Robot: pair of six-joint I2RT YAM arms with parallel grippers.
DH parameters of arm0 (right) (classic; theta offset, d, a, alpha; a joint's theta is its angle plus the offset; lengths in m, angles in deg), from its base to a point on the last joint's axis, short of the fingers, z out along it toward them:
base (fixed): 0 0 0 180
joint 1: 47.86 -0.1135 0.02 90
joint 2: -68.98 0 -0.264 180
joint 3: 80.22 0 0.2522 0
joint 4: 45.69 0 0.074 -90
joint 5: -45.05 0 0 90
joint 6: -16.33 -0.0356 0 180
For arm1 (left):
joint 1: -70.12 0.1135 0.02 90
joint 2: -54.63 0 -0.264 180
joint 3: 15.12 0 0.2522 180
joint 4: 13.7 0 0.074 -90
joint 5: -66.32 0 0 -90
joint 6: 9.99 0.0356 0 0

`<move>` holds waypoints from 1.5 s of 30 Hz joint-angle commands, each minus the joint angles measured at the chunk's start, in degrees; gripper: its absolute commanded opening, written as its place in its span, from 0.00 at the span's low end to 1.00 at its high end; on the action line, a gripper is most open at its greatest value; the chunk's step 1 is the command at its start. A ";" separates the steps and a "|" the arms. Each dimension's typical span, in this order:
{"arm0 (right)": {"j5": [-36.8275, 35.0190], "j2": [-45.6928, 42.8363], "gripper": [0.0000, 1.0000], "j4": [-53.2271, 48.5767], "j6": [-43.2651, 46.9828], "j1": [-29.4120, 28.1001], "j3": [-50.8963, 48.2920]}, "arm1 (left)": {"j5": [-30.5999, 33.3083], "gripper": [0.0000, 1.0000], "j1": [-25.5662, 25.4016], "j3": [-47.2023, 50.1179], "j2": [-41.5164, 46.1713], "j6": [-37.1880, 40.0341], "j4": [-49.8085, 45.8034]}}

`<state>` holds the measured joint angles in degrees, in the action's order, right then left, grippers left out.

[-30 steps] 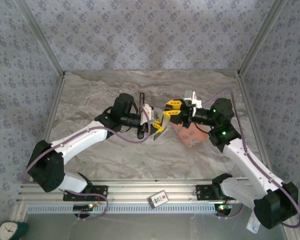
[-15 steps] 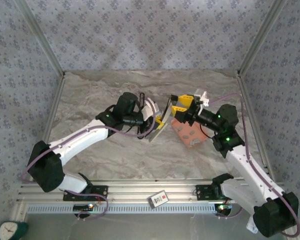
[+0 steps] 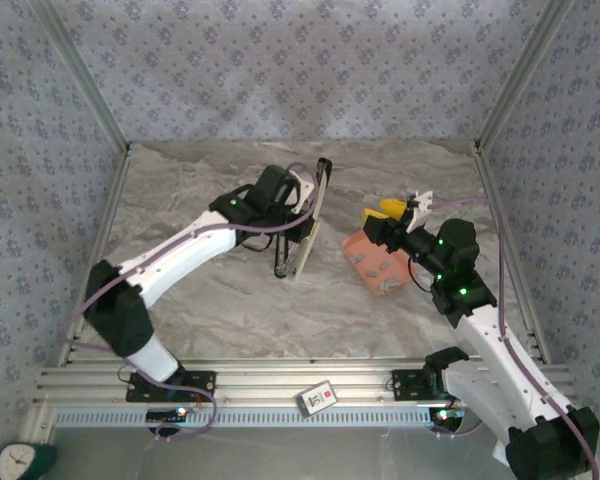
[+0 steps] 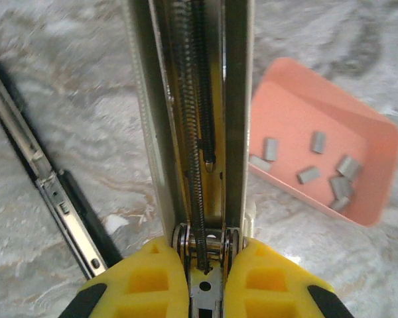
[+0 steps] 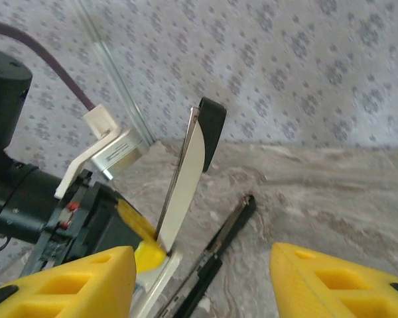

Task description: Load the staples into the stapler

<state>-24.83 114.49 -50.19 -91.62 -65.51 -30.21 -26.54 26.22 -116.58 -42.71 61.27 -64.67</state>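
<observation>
Next, my left gripper lets go of the cream stapler on the marble [image 3: 314, 241] [image 4: 149, 177] between the black stapler and the pink tray.
My left gripper [image 3: 298, 222] [image 4: 204, 250] is shut on the hinge end of the cream stapler [image 3: 308, 225] [image 4: 199, 112]. The stapler is swung open. Its magazine channel with the spring [image 4: 198, 132] faces the left wrist camera. Its lid [image 5: 189, 172], black at the tip, rises toward the back wall, and a second, black stapler [image 4: 46, 192] [image 5: 215, 255] lies on the table beside it. Several grey staple pieces [image 4: 318, 165] lie in the pink tray [image 3: 365, 262] [image 4: 292, 99]. My right gripper [image 3: 388, 217] [image 5: 202, 268] hangs open and empty over the tray, apart from the stapler.
The marble tabletop [image 3: 220, 300] is walled by patterned panels and metal posts [image 3: 500, 100]. A small red-and-white card [image 3: 318, 397] rests on the front rail between the arm bases.
The left gripper has turned and carried the stapler back, its lid now standing up. The right gripper has drawn away to the right, over the tray.
</observation>
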 commanded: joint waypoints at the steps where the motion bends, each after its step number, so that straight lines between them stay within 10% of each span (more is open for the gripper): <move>1: -4.18 -1.09 0.56 -6.41 -3.16 -0.24 0.29 | 6.27 0.00 -0.50 -6.41 -4.57 -12.38 -10.34; 22: -6.67 -2.22 0.54 -11.15 -9.10 -2.21 -4.15 | 15.93 0.00 -0.69 -51.01 -42.10 -19.74 -36.10; 45: -7.14 -2.50 0.53 -11.74 -9.39 -2.63 -6.54 | 11.98 0.03 0.78 -57.81 -49.59 -26.50 -39.96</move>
<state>-31.10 112.72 -61.34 -100.28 -67.67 -36.35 -13.86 26.61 -171.73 -92.17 36.92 -102.13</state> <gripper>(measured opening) 0.535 0.117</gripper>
